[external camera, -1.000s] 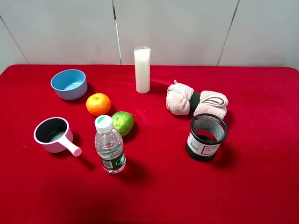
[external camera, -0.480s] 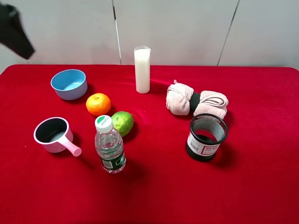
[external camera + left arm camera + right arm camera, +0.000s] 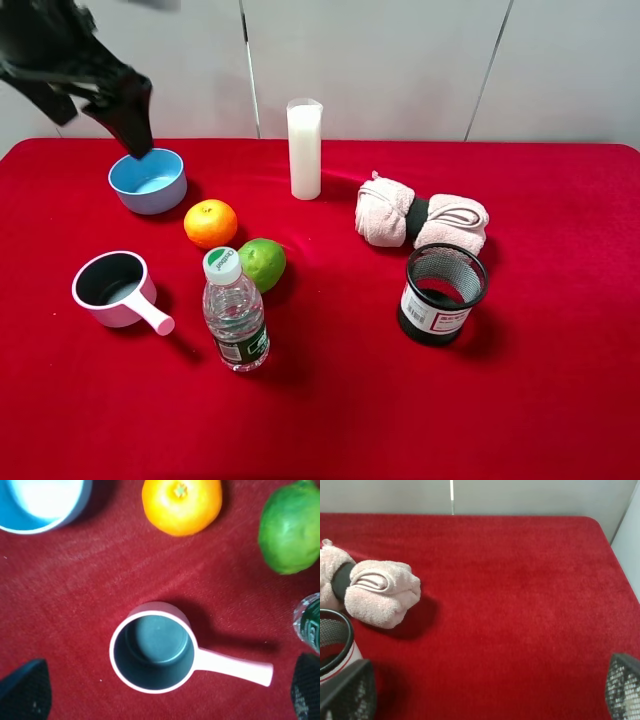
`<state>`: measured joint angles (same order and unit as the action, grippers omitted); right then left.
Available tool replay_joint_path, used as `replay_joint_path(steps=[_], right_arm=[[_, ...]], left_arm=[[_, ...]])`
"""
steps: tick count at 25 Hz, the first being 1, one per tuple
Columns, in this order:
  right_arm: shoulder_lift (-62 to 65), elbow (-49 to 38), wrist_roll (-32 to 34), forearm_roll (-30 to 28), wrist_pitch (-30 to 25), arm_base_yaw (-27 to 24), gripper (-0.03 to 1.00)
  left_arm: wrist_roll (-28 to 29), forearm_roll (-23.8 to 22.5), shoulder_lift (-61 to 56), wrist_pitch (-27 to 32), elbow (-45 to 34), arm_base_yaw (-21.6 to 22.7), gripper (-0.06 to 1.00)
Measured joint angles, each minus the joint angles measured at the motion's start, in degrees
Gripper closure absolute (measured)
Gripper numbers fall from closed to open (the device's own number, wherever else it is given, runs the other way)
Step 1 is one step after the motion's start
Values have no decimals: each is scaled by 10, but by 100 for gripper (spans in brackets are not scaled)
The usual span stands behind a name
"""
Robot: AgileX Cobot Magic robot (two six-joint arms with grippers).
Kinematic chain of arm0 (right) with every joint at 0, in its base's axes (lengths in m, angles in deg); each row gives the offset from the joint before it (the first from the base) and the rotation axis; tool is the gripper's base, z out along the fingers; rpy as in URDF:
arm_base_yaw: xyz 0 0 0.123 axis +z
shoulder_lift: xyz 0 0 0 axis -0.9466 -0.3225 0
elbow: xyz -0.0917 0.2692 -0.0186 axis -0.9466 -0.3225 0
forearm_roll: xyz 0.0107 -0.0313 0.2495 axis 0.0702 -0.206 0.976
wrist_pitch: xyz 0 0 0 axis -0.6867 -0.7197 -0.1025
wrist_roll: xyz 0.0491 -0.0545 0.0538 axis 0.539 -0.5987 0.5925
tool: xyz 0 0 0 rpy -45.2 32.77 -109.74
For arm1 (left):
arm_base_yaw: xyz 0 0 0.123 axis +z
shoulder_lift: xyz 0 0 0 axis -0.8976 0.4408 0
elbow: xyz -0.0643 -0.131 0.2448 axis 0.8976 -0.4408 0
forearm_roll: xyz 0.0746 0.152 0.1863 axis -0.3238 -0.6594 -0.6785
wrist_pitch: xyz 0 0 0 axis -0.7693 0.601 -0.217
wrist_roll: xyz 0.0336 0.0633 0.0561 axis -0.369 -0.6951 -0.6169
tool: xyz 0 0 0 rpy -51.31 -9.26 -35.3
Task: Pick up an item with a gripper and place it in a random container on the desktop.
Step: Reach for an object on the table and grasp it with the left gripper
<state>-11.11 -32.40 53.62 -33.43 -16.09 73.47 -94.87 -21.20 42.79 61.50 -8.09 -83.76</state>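
My left gripper is to close around the middle of the orange [image 3: 210, 224] [image 3: 182, 504], which sits between the light blue bowl and the green lime.
The orange [image 3: 211, 223] lies on the red desktop [image 3: 330, 410], just in front and to the right of the light blue bowl [image 3: 150, 198]. My left gripper [image 3: 126, 118] hangs high above the table's back left, over the bowl's far rim in the exterior view. In the left wrist view the left gripper [image 3: 165, 692] is open and empty, looking down on the orange [image 3: 181, 505] and the bowl [image 3: 80, 502]. My right gripper [image 3: 485, 692] is open and empty over bare cloth; it is out of the exterior view.
A green lime [image 3: 262, 263] lies to the orange's right front, not touching it. A pink handled cup [image 3: 112, 288], a water bottle [image 3: 235, 310], a tall white cup [image 3: 304, 148], a rolled pink towel [image 3: 420, 222] and a black mesh pen holder [image 3: 441, 294] stand around.
My left arm has come into the exterior view from the top left corner and moved right and down, over the blue bowl. Nothing on the table has moved.
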Motion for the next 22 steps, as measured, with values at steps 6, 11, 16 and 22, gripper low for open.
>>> replay_joint_path(steps=[6,11,16,22], right_arm=[[0,0,0,0,0,0,27],[0,0,0,0,0,0,27],[0,0,0,0,0,0,27],[0,0,0,0,0,0,27]], left_arm=[[-7,0,52,-27,0,0,0],[-14,0,88,-48,8,0,0],[-27,-3,126,-70,20,-12,0],[-30,-4,168,-97,24,-22,0]])
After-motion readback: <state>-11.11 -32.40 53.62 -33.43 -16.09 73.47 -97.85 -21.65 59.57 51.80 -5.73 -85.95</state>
